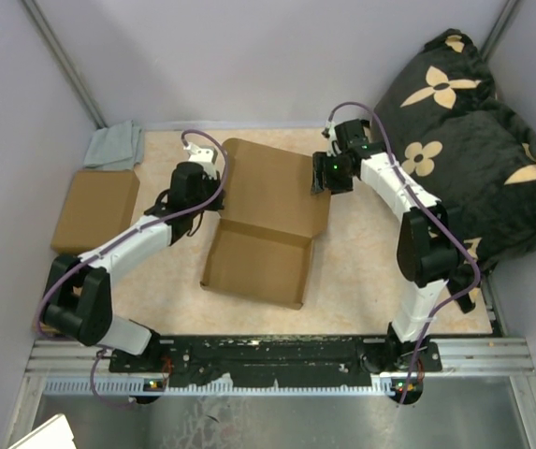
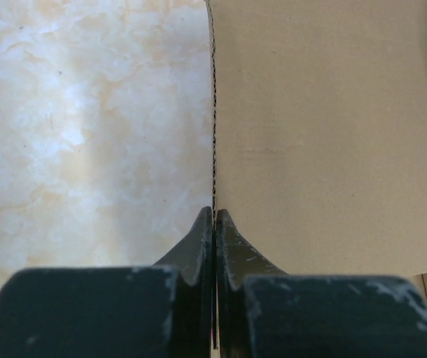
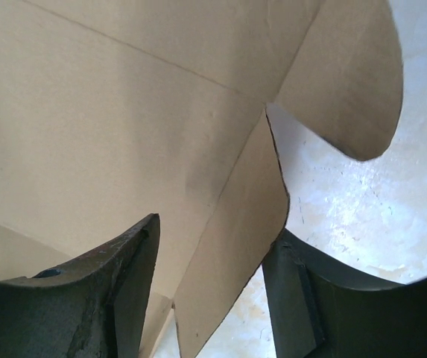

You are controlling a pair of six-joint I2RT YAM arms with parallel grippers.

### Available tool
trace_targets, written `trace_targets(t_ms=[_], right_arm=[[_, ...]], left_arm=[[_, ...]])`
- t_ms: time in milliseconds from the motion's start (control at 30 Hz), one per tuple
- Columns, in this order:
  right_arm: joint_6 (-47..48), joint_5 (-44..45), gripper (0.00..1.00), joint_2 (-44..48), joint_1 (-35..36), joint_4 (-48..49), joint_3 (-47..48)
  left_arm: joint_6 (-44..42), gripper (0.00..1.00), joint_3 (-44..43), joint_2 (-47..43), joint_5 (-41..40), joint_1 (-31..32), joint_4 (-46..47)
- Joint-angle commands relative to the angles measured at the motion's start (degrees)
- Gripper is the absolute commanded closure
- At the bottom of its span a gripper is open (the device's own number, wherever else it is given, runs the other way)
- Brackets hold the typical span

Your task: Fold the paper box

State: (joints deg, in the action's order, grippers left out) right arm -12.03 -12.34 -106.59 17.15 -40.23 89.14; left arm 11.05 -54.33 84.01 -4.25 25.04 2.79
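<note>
The lid's edge is pinched by my left gripper close to the tray, so the gripper will open, back away and grab the lid's side nearer its far corner (image 1: 227,162).
The paper box (image 1: 266,224) is brown cardboard lying open in the middle of the table, a shallow tray near me and a lid panel behind it. My left gripper (image 1: 215,174) is at the lid's left edge. In the left wrist view the left gripper (image 2: 214,213) is shut on the thin edge of the paper box (image 2: 325,134). My right gripper (image 1: 323,175) is at the lid's right edge. In the right wrist view the right gripper (image 3: 213,250) stands open around a side flap (image 3: 235,239) of the box, with the right finger (image 3: 295,291) touching the flap's edge.
A smaller closed brown box (image 1: 94,210) lies at the left, with a grey cloth (image 1: 116,145) behind it. A black cushion with tan flowers (image 1: 473,140) fills the right side. Purple walls close off the back and sides. A metal rail (image 1: 277,355) runs along the near edge.
</note>
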Motion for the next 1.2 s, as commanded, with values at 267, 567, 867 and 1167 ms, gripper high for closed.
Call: trace_targets(t_ms=[267,567,867,1167], right_arm=[[1.3,-2.0,0.64,-0.4,0.3,-3.6,9.3],[1.8,2.5,1.0,1.0,0.3,-3.9,8.6],[4.5,6.8,1.0,14.9,0.4,12.8,-3.4],[13.1,-1.1,1.0,29.2,0.4,29.8,-19.4]], left_arm=[[-2.2,1.0,4.4,-7.1,-3.6,1.3,8.6],[-3.1,0.95,5.1,-8.4,-4.3,1.9,9.4],[-6.6,0.43,3.9,-11.2,-8.3,2.0,6.9],[-9.2,0.4,-4.7,-13.8,-7.0,1.9,-3.2]])
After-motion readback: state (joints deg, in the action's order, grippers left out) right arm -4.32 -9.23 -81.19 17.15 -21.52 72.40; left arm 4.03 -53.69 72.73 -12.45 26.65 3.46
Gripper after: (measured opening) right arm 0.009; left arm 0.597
